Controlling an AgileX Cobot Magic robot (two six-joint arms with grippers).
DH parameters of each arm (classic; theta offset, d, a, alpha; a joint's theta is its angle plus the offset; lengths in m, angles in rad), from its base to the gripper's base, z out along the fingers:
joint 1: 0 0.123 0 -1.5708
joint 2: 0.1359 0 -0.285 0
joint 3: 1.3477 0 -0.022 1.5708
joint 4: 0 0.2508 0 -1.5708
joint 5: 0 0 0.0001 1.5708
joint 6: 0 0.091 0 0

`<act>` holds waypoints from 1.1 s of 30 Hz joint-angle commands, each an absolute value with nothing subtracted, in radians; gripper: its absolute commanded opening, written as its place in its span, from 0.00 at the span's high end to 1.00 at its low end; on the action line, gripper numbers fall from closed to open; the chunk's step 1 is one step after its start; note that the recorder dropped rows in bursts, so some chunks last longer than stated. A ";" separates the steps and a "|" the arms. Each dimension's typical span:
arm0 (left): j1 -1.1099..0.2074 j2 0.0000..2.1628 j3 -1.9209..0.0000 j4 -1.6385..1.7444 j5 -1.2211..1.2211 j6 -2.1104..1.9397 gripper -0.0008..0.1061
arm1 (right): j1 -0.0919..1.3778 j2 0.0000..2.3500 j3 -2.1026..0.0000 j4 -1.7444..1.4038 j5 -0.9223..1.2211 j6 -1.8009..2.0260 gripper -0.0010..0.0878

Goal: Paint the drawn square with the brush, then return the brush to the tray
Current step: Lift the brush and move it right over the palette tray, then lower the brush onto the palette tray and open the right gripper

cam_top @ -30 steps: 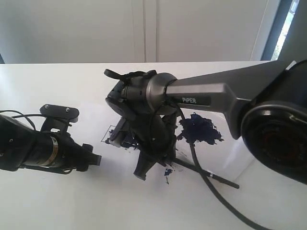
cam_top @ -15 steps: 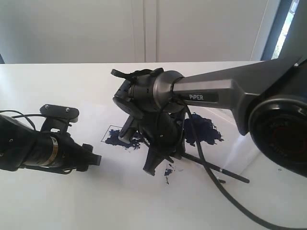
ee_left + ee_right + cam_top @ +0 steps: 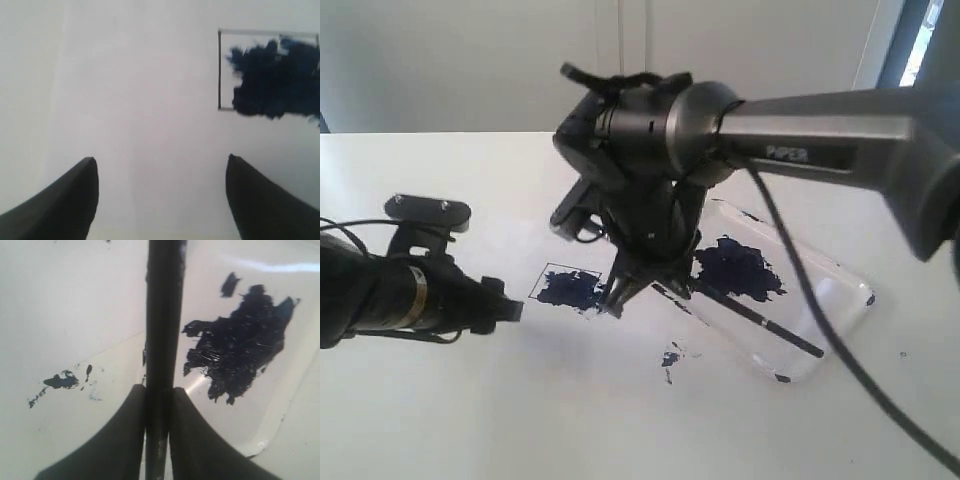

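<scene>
The robot's right gripper will put the brush, now slanting over the tray, down across the tray's near rim point(image 3: 802, 372), with the brush's tip in the paint blot.
The drawn square point(image 3: 568, 287) is a thin outline with dark blue paint inside, also in the left wrist view point(image 3: 267, 72). My right gripper point(image 3: 618, 300) hovers just right of it, shut on the brush point(image 3: 760, 322), a thin black stick slanting over the tray point(image 3: 845, 300). In the right wrist view the fingers point(image 3: 125, 435) clamp the brush point(image 3: 162, 315) above the tray's rim point(image 3: 267, 432), next to its paint blot point(image 3: 240, 350). My left gripper point(image 3: 510, 312) is open near the table surface, left of the square, with nothing between its fingers point(image 3: 75, 197).
A stray paint splatter point(image 3: 670, 358) marks the white table in front of the square and shows in the right wrist view point(image 3: 60, 381). A black cable point(image 3: 840, 350) hangs from the right arm across the tray. A wall bounds the table's far edge.
My right arm has risen and swung back with the brush, whose free end now lies over the tray. The painted square has come into full view. The left gripper has shifted slightly left.
</scene>
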State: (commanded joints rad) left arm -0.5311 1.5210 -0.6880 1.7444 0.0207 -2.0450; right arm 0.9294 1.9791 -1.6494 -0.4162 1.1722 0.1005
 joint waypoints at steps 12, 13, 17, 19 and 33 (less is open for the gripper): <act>-0.531 1.027 -0.537 1.736 0.057 -2.097 0.34 | 0.929 1.787 -1.457 -0.445 1.040 0.246 0.99; -0.531 0.945 -0.502 1.721 0.064 -2.097 0.34 | 0.929 1.760 -1.385 -0.492 1.009 0.302 0.99; -0.531 0.721 -0.395 1.628 0.068 -2.097 0.34 | 0.929 1.672 -1.172 -0.588 0.893 0.481 0.99; -0.531 0.638 -0.331 1.599 0.068 -2.097 0.34 | 0.929 1.644 -1.081 -0.637 0.853 0.579 0.99; -0.531 0.322 -0.128 1.482 -0.057 -2.113 0.38 | 0.927 1.638 -0.734 -0.979 0.669 1.138 0.99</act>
State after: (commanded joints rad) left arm -0.5311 0.3217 -0.1284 1.4824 -0.0566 -2.1125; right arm 0.9270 1.6376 -0.7335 -0.9795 0.6690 1.1376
